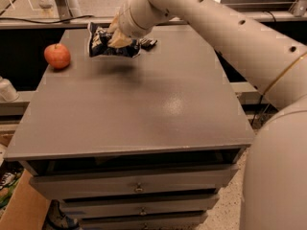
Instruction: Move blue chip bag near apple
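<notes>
Next, my gripper releases the blue chip bag on the grey tabletop [87,49], right up against the side of the apple that faces the black device.
The blue chip bag [102,43] is a crumpled navy foil bag with white patches, held off the grey tabletop [144,104] at the back left. My gripper [117,37] is shut on the bag's right part, coming in from the upper right on the big white arm. The bag's shadow lies on the table just under it. The red-orange apple [57,55] stands on the table near the left edge, a short gap to the left of the bag.
A small flat black device [147,43] lies on the table just right of the gripper. Drawers [139,188] run below the front edge. A white object [6,89] sits off the table's left side.
</notes>
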You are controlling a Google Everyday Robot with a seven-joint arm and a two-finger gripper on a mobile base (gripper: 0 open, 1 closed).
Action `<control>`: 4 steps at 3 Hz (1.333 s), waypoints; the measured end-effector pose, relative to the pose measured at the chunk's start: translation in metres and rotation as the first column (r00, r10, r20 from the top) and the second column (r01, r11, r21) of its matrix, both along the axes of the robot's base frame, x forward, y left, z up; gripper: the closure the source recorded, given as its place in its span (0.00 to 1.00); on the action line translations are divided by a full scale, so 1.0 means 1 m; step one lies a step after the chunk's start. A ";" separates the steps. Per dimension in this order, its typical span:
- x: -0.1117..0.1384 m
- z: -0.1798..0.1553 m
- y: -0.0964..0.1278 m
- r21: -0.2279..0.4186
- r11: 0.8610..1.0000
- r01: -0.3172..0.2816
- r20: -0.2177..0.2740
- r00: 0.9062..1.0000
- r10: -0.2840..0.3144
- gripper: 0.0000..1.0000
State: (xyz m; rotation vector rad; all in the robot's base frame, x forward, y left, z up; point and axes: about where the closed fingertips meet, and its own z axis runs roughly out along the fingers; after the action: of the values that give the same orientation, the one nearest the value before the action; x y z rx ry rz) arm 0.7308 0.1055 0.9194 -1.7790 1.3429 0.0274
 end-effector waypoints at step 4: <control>0.054 -0.026 0.085 0.002 0.994 -0.112 0.017 0.994 0.112 1.00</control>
State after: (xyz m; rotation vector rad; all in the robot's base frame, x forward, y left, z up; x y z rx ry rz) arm 0.7846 0.1901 0.8938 -1.8469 1.2290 0.0758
